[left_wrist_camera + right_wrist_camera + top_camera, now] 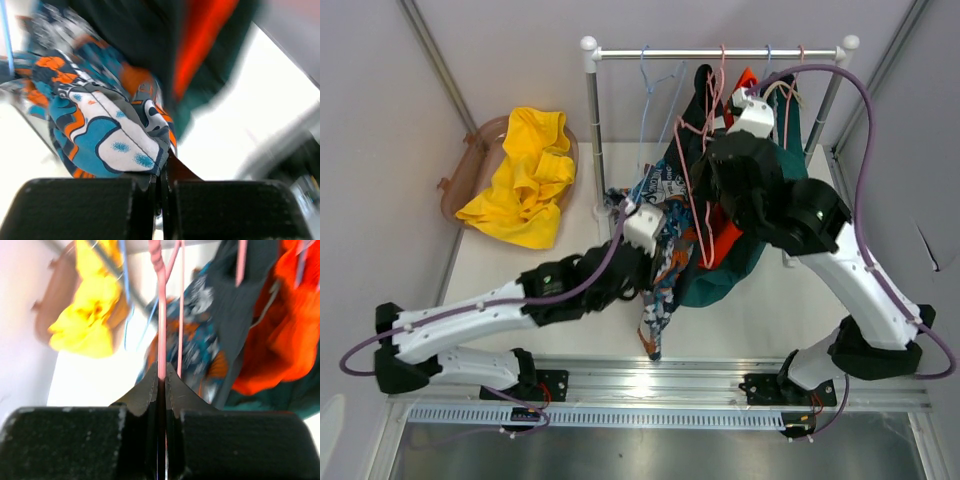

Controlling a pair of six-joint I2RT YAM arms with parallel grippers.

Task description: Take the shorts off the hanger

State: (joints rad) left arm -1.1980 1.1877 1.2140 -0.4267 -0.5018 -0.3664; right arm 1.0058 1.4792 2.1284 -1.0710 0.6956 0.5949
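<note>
My right gripper is going to let go of the pink hanger under the rail between the blue hanger and dark shorts (673, 95).
The blue-orange-white patterned shorts (665, 265) hang from my left gripper, off their hanger, and trail toward the table's front. My left gripper (655, 232) is shut on their fabric, which fills the left wrist view (100, 135) just above the jaws (162, 175). My right gripper (735, 105) is up near the rail and shut on a pink hanger wire (161, 315), with the jaws (161, 372) closed tight round it. The orange-red shorts (725, 240), the teal green shorts (720, 285) and the dark shorts (240, 305) hang bunched together behind. The yellow shorts (525, 175) lie in the basket.
A brown basket (470, 165) stands at the back left. The rack's rail (720, 53) spans the back on two grey metal posts with white caps. An empty blue hanger (650, 80) hangs at the rail's left part. Purple cables loop over both arms.
</note>
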